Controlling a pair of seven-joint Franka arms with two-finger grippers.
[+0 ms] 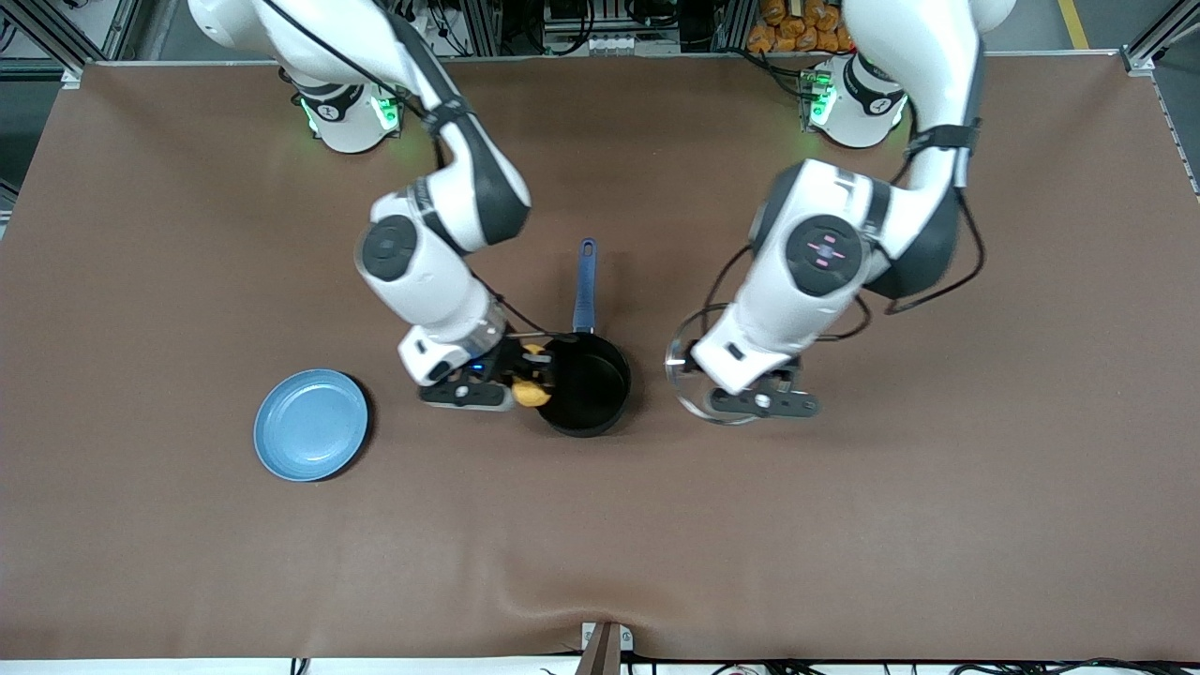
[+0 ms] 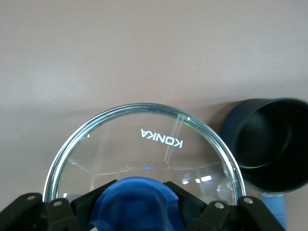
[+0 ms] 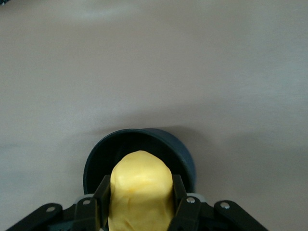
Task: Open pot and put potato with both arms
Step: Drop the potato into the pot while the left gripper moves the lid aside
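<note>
The robot's left gripper will set the glass lid down on the bare table farther out from the black pot (image 1: 840,377).
The black pot (image 1: 591,380) with its long blue handle (image 1: 585,284) stands open at the table's middle. My right gripper (image 1: 530,382) is shut on the yellow potato (image 1: 532,392) and holds it over the pot's rim, at the side toward the right arm's end. In the right wrist view the potato (image 3: 140,190) sits between the fingers above the pot (image 3: 139,154). My left gripper (image 1: 755,398) is shut on the blue knob (image 2: 140,202) of the glass lid (image 2: 144,144), beside the pot (image 2: 269,144) toward the left arm's end.
A flat light-blue plate (image 1: 311,424) lies on the brown table toward the right arm's end, nearer to the front camera than the pot. The glass lid's rim (image 1: 677,370) shows under the left wrist.
</note>
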